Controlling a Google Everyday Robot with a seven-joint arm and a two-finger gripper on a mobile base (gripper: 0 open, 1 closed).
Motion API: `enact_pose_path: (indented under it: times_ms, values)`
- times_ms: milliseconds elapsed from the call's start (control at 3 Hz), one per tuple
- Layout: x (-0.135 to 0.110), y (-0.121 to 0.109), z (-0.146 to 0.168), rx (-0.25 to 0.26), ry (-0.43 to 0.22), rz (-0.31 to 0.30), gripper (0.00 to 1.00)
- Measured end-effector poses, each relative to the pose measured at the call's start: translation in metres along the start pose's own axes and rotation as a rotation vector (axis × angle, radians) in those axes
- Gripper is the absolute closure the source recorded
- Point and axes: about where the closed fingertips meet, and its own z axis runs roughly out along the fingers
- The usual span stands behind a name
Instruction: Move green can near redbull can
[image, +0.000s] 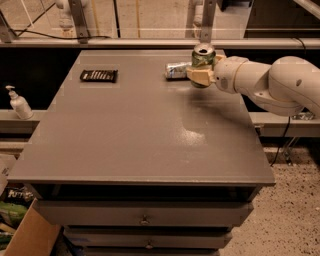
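Next, I release the green can on the grey table (211, 86) beside the redbull can's end nearest the white arm.
The green can (203, 56) is held upright just above the far right of the grey table (140, 130), its silver top showing. My gripper (201, 76) is shut on it, with pale fingers (199, 76) wrapped around its lower body. The white arm reaches in from the right. The redbull can (176, 70), slim and silver-blue, lies on its side just left of the green can, very close to it or touching.
A flat black ribbed bar (99, 75) lies at the table's far left. A white pump bottle (19, 103) stands on a ledge left of the table. Drawers sit below the front edge, and a cardboard box (25, 235) is on the floor at lower left.
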Motion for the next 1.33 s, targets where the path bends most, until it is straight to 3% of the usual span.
enact_pose_path:
  times_ms: [667, 1000, 1333]
  values:
    - [0.021, -0.042, 0.006, 0.100, -0.009, 0.051, 1.00]
    - [0.029, -0.050, 0.005, 0.120, 0.007, 0.066, 1.00]
    - [0.037, -0.055, 0.003, 0.129, 0.034, 0.093, 0.81]
